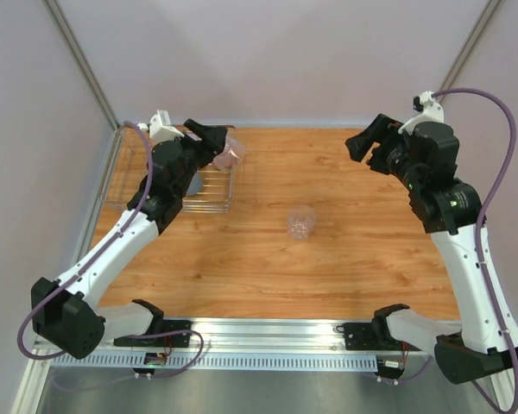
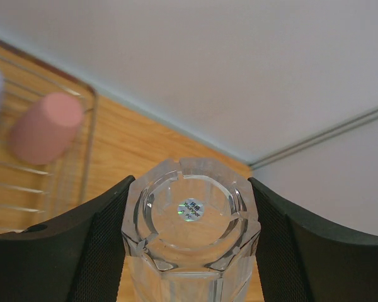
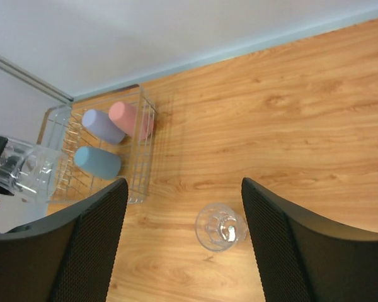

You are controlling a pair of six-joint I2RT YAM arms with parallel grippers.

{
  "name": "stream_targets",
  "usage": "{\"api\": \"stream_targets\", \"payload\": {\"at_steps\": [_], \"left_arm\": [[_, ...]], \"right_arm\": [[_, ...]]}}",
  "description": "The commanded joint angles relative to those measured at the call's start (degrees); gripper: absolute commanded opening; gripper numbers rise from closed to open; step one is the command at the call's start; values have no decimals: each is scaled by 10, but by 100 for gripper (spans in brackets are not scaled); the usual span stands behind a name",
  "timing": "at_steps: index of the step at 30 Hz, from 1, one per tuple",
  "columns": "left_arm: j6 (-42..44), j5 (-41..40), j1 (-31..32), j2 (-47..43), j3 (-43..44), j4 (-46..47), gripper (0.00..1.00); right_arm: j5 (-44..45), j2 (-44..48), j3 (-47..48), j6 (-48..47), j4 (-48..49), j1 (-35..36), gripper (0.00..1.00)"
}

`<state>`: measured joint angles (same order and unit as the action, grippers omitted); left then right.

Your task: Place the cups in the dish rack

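Next, I let go of the clear faceted tumbler with my left gripper in the dish rack point(image 1: 213, 174) point(image 2: 19, 194), in front of the pink cup.
My left gripper point(image 1: 223, 145) is shut on a clear faceted tumbler point(image 1: 233, 153), held above the right end of the dish rack point(image 1: 209, 203). In the left wrist view the tumbler point(image 2: 190, 220) sits between both fingers, base toward the camera. The rack point(image 3: 142, 168) holds a pink cup point(image 3: 129, 119), a lavender cup point(image 3: 102, 126) and a blue cup point(image 3: 96, 162), all standing upside down. A second clear tumbler point(image 1: 301, 222) stands on the table mid-centre. My right gripper point(image 1: 360, 142) is open and empty, high above the table, with that tumbler point(image 3: 220, 226) showing between its fingers far below.
The wooden table point(image 1: 345, 259) is bounded by white walls at the back and sides. A metal rail point(image 1: 268, 332) runs along the near edge by the arm bases. The rack stands at the back left corner.
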<state>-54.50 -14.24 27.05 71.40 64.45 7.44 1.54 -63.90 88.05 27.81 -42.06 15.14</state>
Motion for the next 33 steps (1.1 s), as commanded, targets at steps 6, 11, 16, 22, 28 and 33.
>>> {"api": "stream_targets", "payload": {"at_steps": [6,11,16,22,28,33], "left_arm": [[332,-79,-30,-33,-143,134,33],[394,-50,-49,44,-163,270,34],[451,-25,-49,110,-168,375,33],[451,-29,-51,188,-186,483,33],[447,-52,-54,247,-181,547,33],[449,-62,-54,314,-181,624,33]], "right_arm": [[11,-18,-84,15,13,0,100],[62,-16,-132,7,27,0,100],[58,-36,-146,0,12,-1,100],[46,-45,-158,2,17,-1,100],[33,-62,-155,-7,25,0,100],[20,-83,-150,-17,30,-1,100]]}}
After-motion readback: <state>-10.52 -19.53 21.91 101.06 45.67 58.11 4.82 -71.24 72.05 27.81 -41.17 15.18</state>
